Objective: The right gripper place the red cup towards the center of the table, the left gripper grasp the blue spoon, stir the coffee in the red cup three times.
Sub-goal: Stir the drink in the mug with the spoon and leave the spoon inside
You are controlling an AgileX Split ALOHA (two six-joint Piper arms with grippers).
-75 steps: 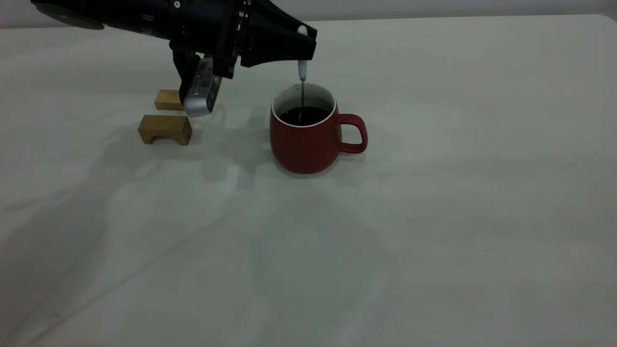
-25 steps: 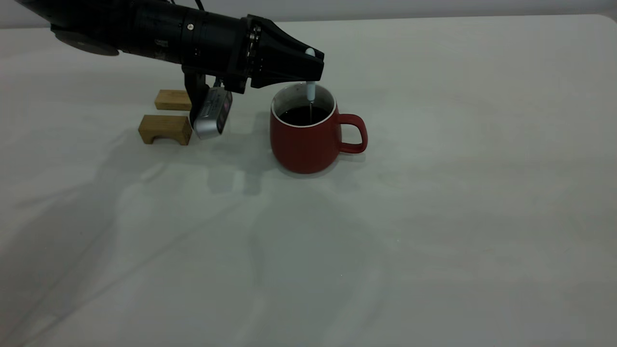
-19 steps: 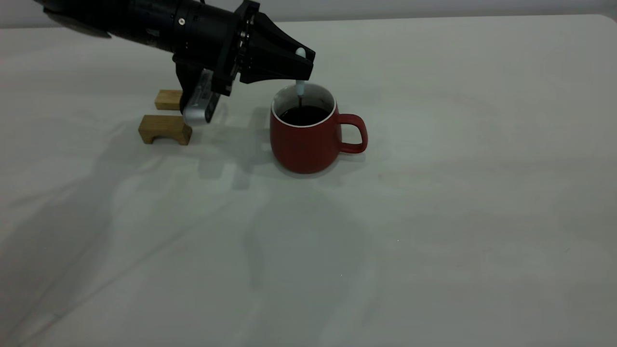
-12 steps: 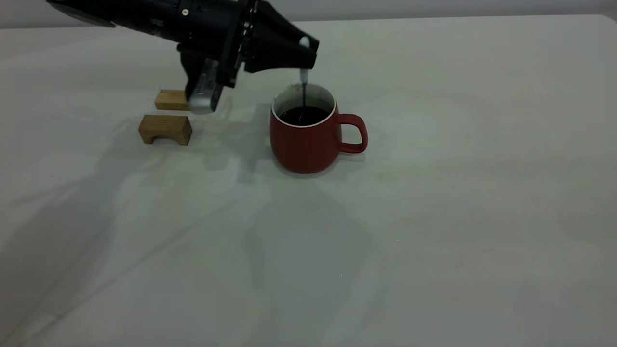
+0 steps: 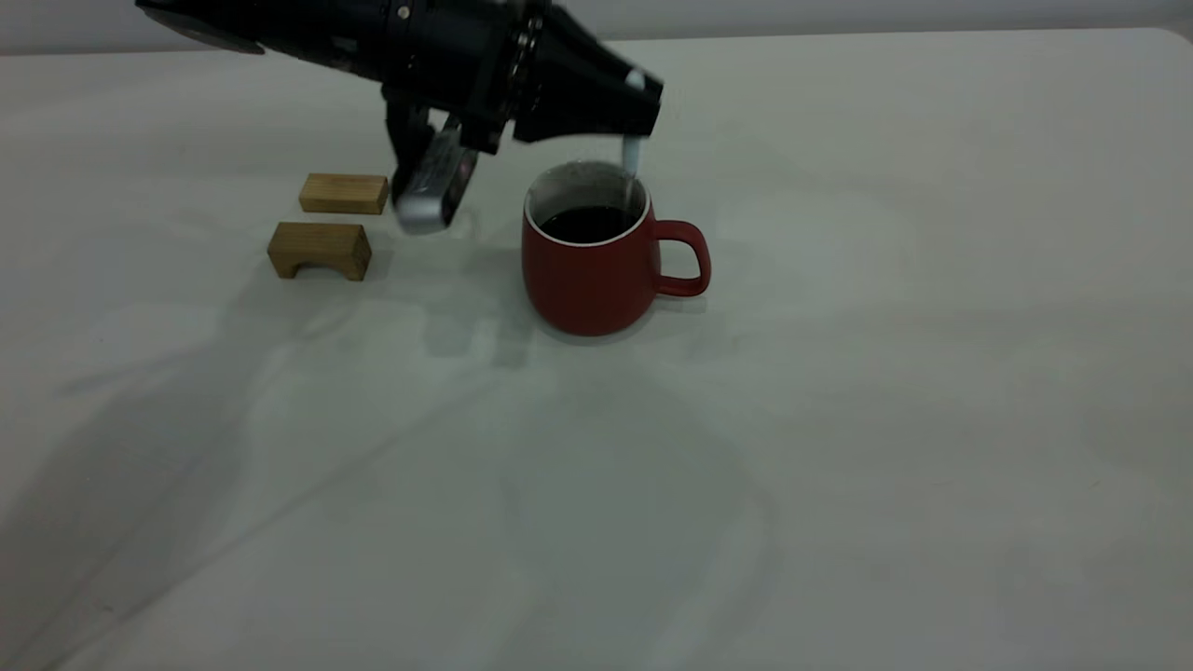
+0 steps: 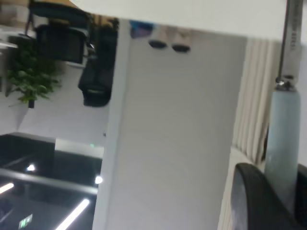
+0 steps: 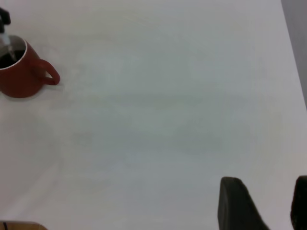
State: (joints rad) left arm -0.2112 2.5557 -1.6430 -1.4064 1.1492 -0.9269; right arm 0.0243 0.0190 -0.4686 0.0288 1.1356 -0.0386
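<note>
My left gripper should release the blue spoon, now dipping inside the cup's wall, inside the red cup (image 5: 553, 214), by the side of the cup that is opposite the cup's handle.
The red cup (image 5: 596, 275) stands on the table (image 5: 839, 419) with its handle to the right and dark coffee (image 5: 585, 224) inside. My left gripper (image 5: 645, 104) hangs just above the cup's right rim, shut on the blue spoon (image 5: 633, 151). The spoon points down, its thin neck dipping inside the right wall of the cup. In the left wrist view the pale handle (image 6: 284, 134) sits between the dark fingers (image 6: 254, 201). The right gripper (image 7: 268, 203) stands open over bare table, far from the red cup (image 7: 21, 79).
Two tan wooden blocks (image 5: 343, 193) (image 5: 320, 249) lie on the table left of the cup and of the left arm's silver camera module (image 5: 429, 191). The table's far edge runs along the top of the exterior view.
The left gripper has swung right with the spoon, from over the cup's middle to its right rim. Before that it dipped and rose over the coffee. The cup has stayed put.
</note>
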